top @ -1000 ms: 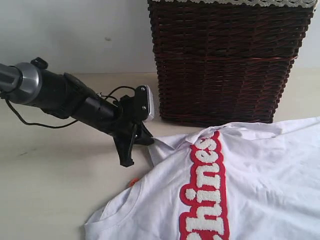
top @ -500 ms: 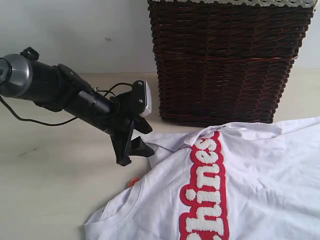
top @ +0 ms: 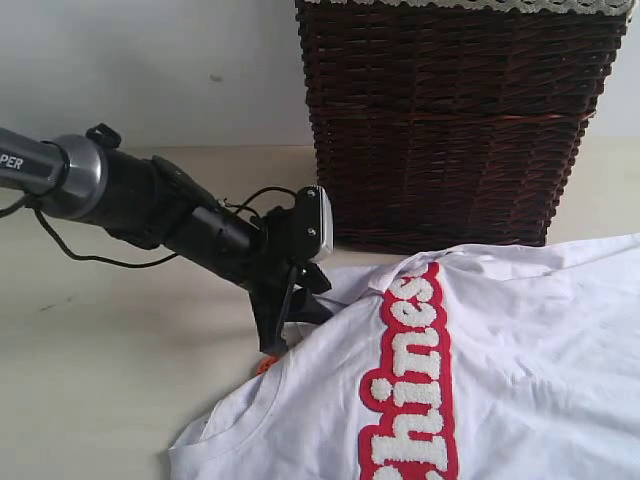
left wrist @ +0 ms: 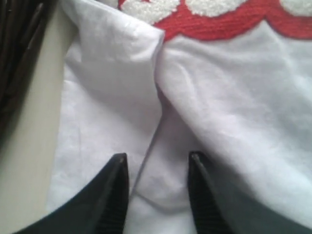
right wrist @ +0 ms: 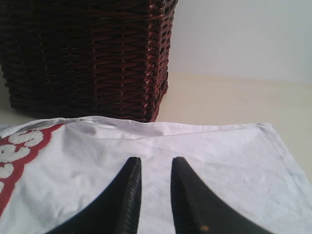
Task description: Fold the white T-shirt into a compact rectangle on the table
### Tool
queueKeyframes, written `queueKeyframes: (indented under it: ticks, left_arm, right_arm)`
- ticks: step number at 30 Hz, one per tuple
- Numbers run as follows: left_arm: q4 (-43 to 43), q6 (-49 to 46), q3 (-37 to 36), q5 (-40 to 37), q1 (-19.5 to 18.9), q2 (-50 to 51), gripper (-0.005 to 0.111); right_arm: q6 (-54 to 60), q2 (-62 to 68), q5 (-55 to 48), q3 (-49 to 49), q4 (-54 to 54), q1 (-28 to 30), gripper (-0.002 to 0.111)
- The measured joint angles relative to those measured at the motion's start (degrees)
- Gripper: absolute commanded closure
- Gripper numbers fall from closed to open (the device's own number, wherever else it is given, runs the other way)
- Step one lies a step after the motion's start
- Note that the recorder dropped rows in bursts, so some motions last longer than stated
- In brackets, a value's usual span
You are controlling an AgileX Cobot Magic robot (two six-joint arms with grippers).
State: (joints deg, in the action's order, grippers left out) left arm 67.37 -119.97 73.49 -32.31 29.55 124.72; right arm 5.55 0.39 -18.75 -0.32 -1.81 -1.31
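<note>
I can see the sleeve lying folded against the shirt's body beside the wicker basket, so I need to pinch the sleeve's crease [left wrist: 149,150] with my left gripper and pull it out before folding.
The white T-shirt [top: 500,380] lies spread on the table [top: 100,380], its fuzzy red-outlined letters [top: 415,380] running up the chest. A small orange tag [top: 264,365] peeks out at the collar. My left gripper [top: 297,330] is low at the shirt's folded sleeve, near the collar. In the left wrist view the left gripper [left wrist: 158,160] is open, its fingers astride a crease of the white T-shirt [left wrist: 234,97]. My right gripper [right wrist: 156,161] hovers open by a narrow gap over flat cloth of the white T-shirt [right wrist: 204,151], holding nothing. It is outside the exterior view.
A tall dark brown wicker basket [top: 450,130] stands just behind the shirt, close to the left gripper. The right wrist view also shows the basket [right wrist: 87,53], with bare table [right wrist: 234,102] beside it. A white wall rises behind.
The left gripper, shut at the sleeve edge a second ago, has opened and moved right, onto the sleeve fold. The shirt has barely shifted.
</note>
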Motion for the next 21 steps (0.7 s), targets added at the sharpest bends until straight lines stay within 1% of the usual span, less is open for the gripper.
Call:
queueKeyframes:
  ticks: [2,3,7,11,14,15,16,18,19,21]
  left_arm:
    - [0.01,-0.13,0.00,0.42,0.26,0.12,0.085]
    - [0.01,-0.13,0.00,0.78,0.34,0.12,0.086]
    - [0.01,-0.13,0.22,3.07,0.09,-1.24,0.086]
    - [0.11,-0.13,1.44,3.57,-0.30,-1.36,0.085]
    - [0.26,-0.13,1.95,3.59,-0.30,0.13,0.077]
    - [0.26,-0.13,1.95,3.69,-0.30,0.58,0.072]
    - [0.12,-0.13,1.95,3.69,-0.30,1.18,0.064]
    - [-0.79,-0.13,2.21,3.22,-0.05,1.84,0.056]
    - [-0.91,-0.13,2.28,3.01,-0.05,1.84,0.057]
    - [-0.91,-0.13,2.42,3.01,-0.05,1.96,0.066]
  right_arm:
    - [0.00,0.00,0.00,0.00,0.00,0.00,0.085]
    - [0.00,0.00,0.00,0.00,0.00,0.00,0.085]
    - [0.00,0.00,0.00,0.00,0.00,0.00,0.085]
    - [0.00,0.00,0.00,0.00,-0.04,0.00,0.085]
    - [0.00,0.00,0.00,0.00,-0.14,0.00,0.085]
    - [0.00,0.00,0.00,0.00,-0.14,0.00,0.085]
    - [0.00,0.00,0.00,0.00,-0.14,0.00,0.085]
    - [0.00,0.00,0.00,0.00,-0.14,0.00,0.085]
    - [0.00,0.00,0.00,0.00,-0.14,0.00,0.085]
    - [0.00,0.00,0.00,0.00,-0.14,0.00,0.085]
